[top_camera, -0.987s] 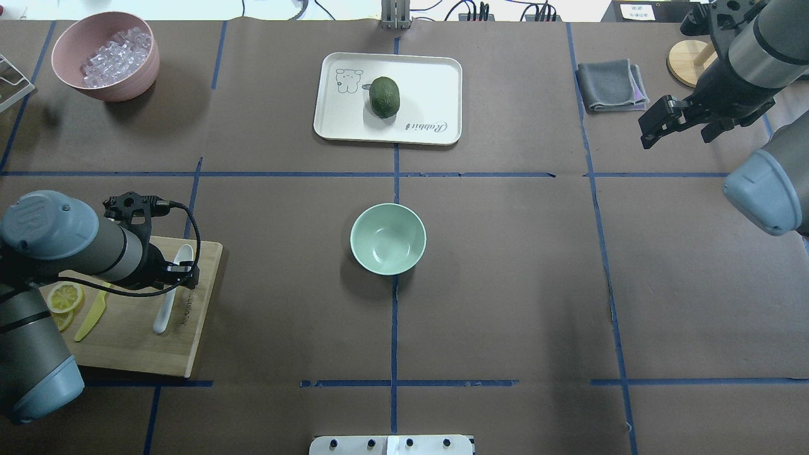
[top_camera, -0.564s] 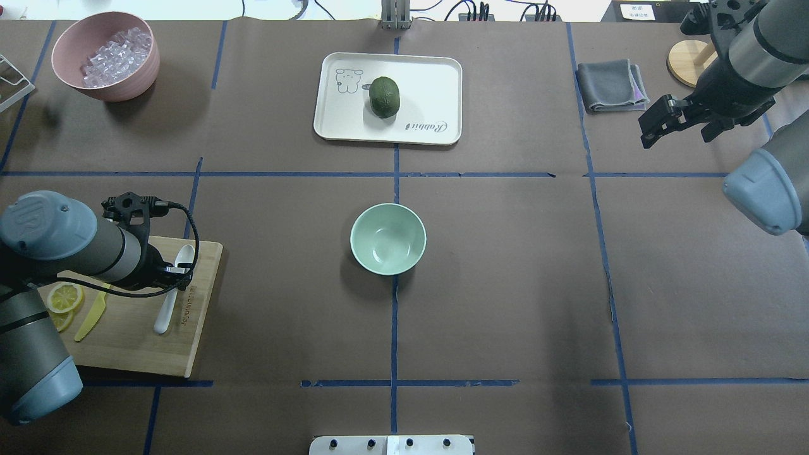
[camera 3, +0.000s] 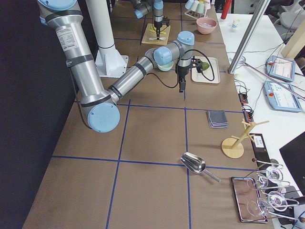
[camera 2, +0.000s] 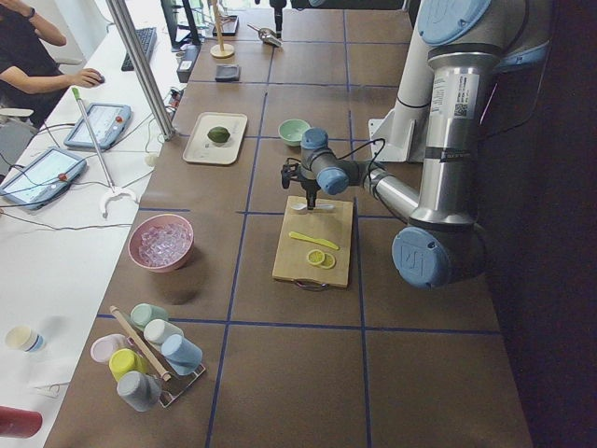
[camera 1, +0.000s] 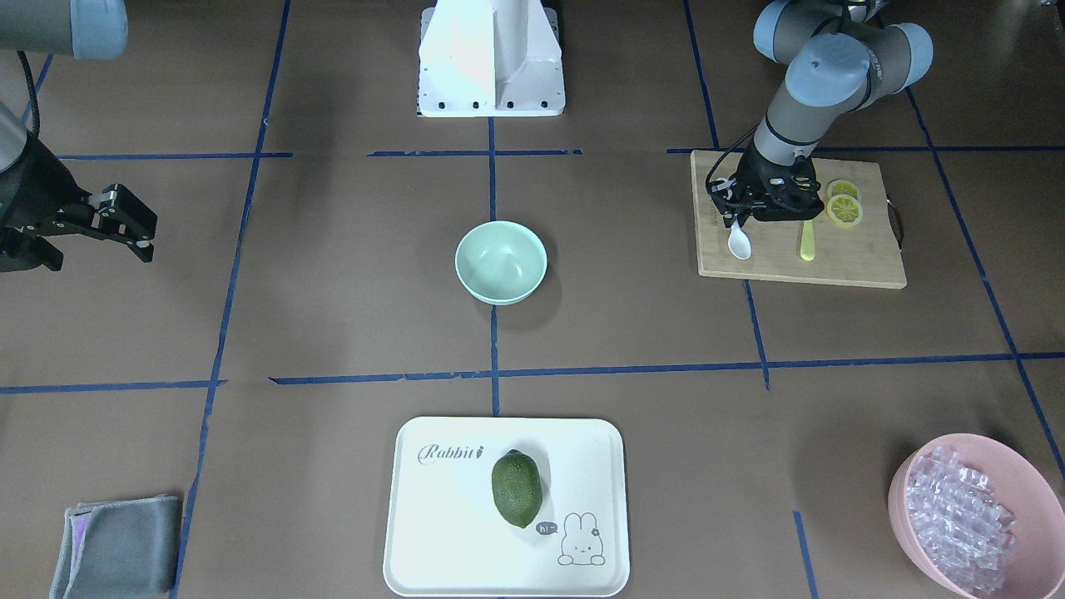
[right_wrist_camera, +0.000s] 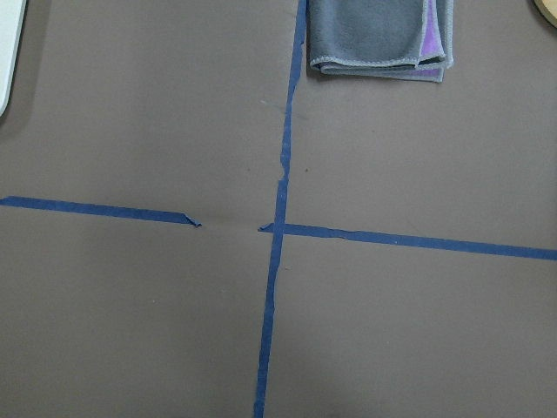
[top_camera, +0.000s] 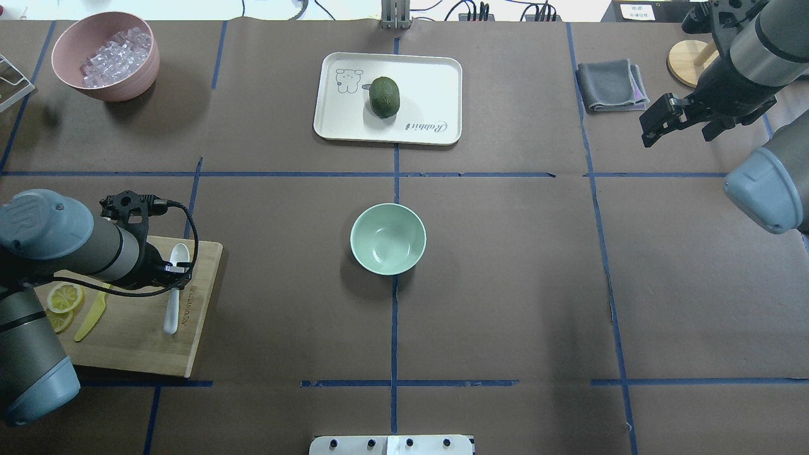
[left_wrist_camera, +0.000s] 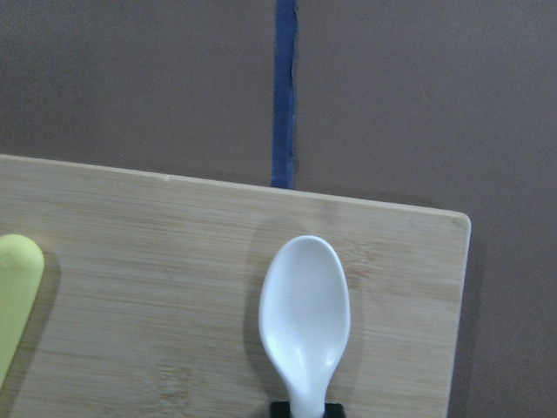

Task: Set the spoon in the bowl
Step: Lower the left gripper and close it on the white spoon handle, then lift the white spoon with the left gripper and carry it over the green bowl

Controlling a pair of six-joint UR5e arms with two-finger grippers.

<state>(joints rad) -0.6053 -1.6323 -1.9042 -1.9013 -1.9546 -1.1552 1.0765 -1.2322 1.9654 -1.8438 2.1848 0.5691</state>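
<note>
Next, I let go of the white spoon with my left gripper inside the empty mint-green bowl (camera 1: 506,261) in the middle of the table.
The white spoon (top_camera: 175,284) lies on the wooden cutting board (top_camera: 136,344) at the left, scoop toward the far edge. My left gripper (top_camera: 173,275) is down on the board, shut on the spoon's neck. In the left wrist view the scoop (left_wrist_camera: 305,313) lies just ahead of the dark fingertips. The front view shows the scoop (camera 1: 739,242) below the gripper (camera 1: 745,218). The mint-green bowl (top_camera: 387,239) stands empty at the table's middle, well to the right of the spoon; it also shows in the front view (camera 1: 501,261). My right gripper (top_camera: 652,128) is open and empty, raised at the far right.
A yellow knife (top_camera: 91,313) and lemon slices (top_camera: 64,297) lie on the board beside the spoon. A pink bowl of ice pieces (top_camera: 105,55) stands far left. A white tray (top_camera: 430,79) with a green fruit (top_camera: 385,97) is behind the bowl. A grey cloth (top_camera: 611,85) lies far right.
The left gripper has closed. The spoon's handle has swung toward the board's right edge, so the spoon lies straighter. The right arm has barely moved.
</note>
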